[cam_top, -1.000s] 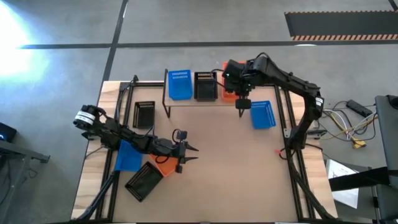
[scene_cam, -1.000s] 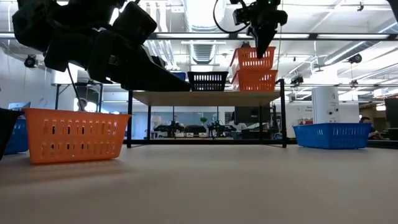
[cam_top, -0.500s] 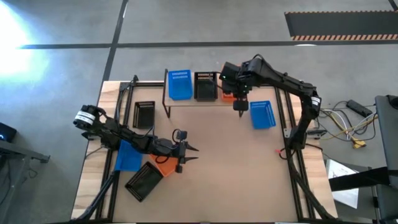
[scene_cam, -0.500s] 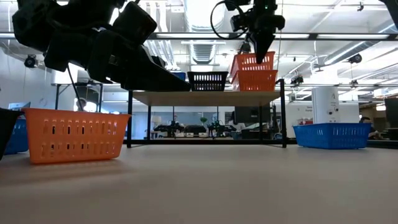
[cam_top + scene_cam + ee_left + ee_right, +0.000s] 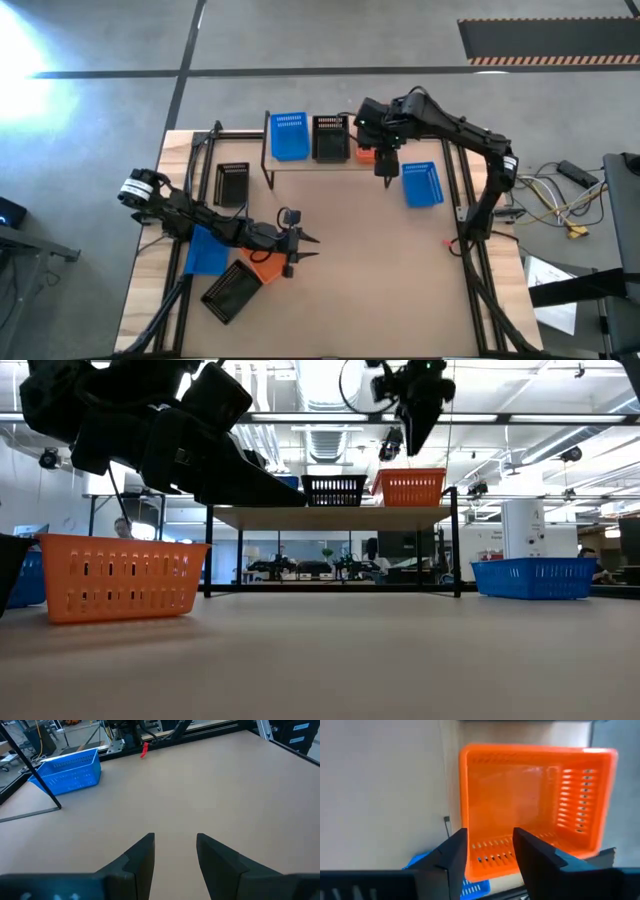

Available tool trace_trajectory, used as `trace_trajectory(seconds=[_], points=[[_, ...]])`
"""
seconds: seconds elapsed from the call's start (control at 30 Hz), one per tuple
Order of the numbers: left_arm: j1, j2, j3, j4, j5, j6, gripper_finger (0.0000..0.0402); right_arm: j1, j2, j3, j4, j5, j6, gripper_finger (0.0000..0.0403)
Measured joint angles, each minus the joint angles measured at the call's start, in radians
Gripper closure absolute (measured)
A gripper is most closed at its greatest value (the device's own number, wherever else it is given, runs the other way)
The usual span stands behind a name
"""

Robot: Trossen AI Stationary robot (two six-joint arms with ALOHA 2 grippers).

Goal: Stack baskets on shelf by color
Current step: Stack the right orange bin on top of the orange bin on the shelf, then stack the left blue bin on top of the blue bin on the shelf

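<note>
My left gripper is to go next to the blue basket beside the orange basket and close on the blue basket's near edge (image 5: 205, 273).
On the shelf (image 5: 305, 163) stand a blue basket (image 5: 288, 135), a black basket (image 5: 331, 138) and orange baskets (image 5: 410, 487) nested one in the other at its right end. My right gripper (image 5: 490, 852) hangs open just above the orange baskets' near wall, clear of them in the low view (image 5: 412, 445). My left gripper (image 5: 175, 855) is open over bare table near the middle (image 5: 308, 244). Behind it an orange basket (image 5: 265, 266), a blue basket (image 5: 205, 250) and a black basket (image 5: 232, 291) rest on the table.
Another blue basket (image 5: 422, 184) sits on the table right of the shelf, and a black basket (image 5: 232, 183) left of it. Black frame rails run along both table sides. The table's middle and near part are bare wood.
My right gripper has let go of the upper orange basket and risen a little. That basket, tilted above the lower orange one a second ago, has dropped into it, so the stack stands only about one basket high.
</note>
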Motion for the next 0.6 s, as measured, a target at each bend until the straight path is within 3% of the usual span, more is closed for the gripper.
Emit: trace_trajectory(seconds=[0.13, 0.27, 0.5, 0.6], points=[[0.0, 0.0, 0.002, 0.004, -0.018, -0.011, 0.0272, 0.038, -0.029, 0.006, 0.011, -0.012, 0.119, 0.0251], [0.0, -0.008, 0.004, 0.004, -0.021, -0.026, 0.0272, 0.144, -0.089, -0.089, 0.064, -0.08, 0.2, 0.0265], [-0.002, -0.062, 0.003, -0.034, -0.044, -0.032, 0.0272, 0.422, -0.272, -0.488, 0.447, -0.079, 0.406, 0.0287], [-0.003, -0.133, 0.012, -0.158, -0.044, -0.07, 0.0272, 0.549, -0.331, -0.688, 0.694, -0.03, 0.509, 0.0295]])
